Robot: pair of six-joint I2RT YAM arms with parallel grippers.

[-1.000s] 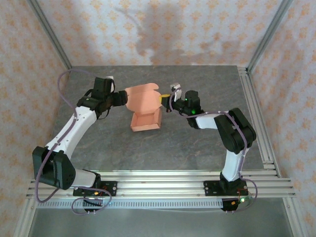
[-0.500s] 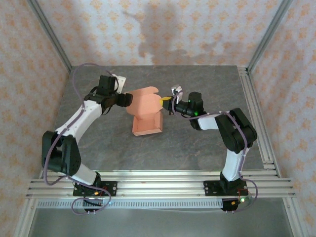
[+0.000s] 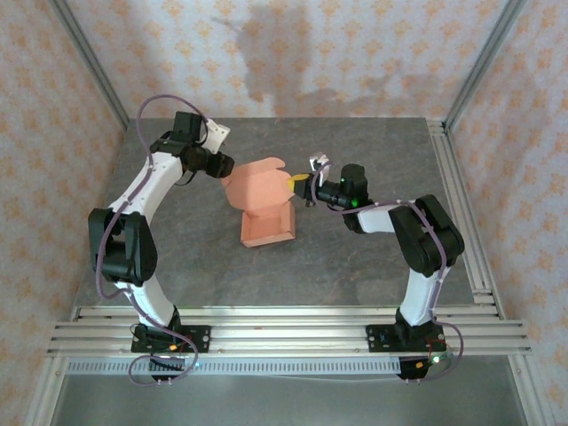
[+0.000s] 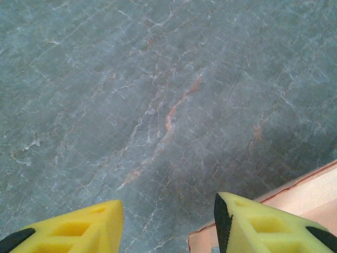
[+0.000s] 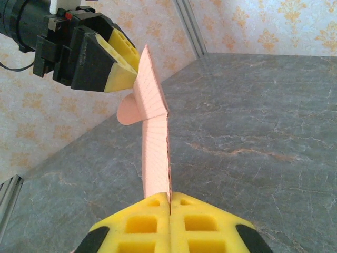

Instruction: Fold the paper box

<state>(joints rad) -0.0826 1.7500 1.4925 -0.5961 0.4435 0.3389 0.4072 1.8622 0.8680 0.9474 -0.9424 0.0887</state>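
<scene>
I will line up my left gripper and pinch the lid flap's corner (image 4: pixel 200 240) before my right gripper opens, since the flap's edge slants under my open left gripper's finger.
The paper box (image 3: pixel 266 227) is salmon-orange card on the grey table, a shallow tray with its lid flap (image 3: pixel 256 183) standing up at the far side. My right gripper (image 3: pixel 300 182) is shut on the flap's right edge; in the right wrist view the thin card (image 5: pixel 156 153) rises straight out from between its yellow fingers (image 5: pixel 142 224). My left gripper (image 3: pixel 224 168) is at the flap's left edge, open. In the left wrist view its fingers (image 4: pixel 263 224) stand apart over bare table, with a corner of card (image 4: pixel 316 191) beside the right finger.
The grey marbled table (image 3: pixel 355 257) stretches around the box. Patterned walls and metal corner posts (image 3: pixel 89 62) close in the back and sides. Aluminium rails (image 3: pixel 284 328) with both arm bases run along the near edge.
The left arm has swung up and back, and its gripper has moved from the flap's left side toward its far-left corner. The box has slid slightly right and nearer. The right gripper keeps its hold.
</scene>
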